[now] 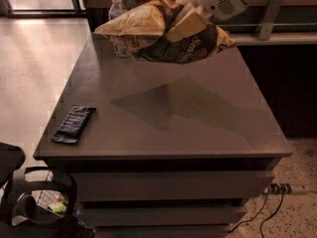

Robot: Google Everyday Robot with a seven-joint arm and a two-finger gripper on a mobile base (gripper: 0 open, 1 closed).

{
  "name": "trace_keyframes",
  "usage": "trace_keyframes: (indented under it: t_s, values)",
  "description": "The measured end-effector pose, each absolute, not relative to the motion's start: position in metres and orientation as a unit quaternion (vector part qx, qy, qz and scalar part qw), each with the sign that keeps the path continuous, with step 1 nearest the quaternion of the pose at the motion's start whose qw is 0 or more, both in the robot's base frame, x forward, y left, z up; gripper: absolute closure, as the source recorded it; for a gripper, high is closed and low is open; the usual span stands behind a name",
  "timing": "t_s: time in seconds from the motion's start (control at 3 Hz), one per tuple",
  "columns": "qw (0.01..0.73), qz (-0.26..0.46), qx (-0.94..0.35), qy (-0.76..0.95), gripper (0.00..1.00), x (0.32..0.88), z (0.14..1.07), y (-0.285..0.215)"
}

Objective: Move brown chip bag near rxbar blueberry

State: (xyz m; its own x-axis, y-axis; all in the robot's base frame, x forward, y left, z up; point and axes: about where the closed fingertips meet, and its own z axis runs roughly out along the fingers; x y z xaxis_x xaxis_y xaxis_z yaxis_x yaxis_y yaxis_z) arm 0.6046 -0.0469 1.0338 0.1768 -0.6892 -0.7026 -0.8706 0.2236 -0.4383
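Observation:
The gripper should release the brown chip bag, which hangs above the table's far middle, on the grey table (118,104) beside the rxbar blueberry, toward the table's middle.
The brown chip bag (163,31) is a large crinkled tan-yellow bag with a dark brown panel and white lettering. It hangs in the air above the far middle of the table, casting a shadow on the top. My gripper (185,21) reaches in from the upper right and is shut on the bag's top side. The rxbar blueberry (74,124) is a small flat dark navy bar lying near the table's front left edge, well apart from the bag.
A clear plastic bottle (118,24) with a white cap stands at the far left of the grey table (198,133), partly hidden behind the bag. A counter runs along the right. Cables and a power strip (282,188) lie on the floor at right.

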Motion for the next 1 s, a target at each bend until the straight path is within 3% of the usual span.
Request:
trace_keyframes:
  t_s: [0.67, 1.0]
  values:
    - [0.488, 0.145, -0.685, 0.521, 1.0, 0.547, 1.025, -0.019]
    - [0.448, 0.157, -0.739, 0.479, 1.0, 0.517, 1.002, -0.001]
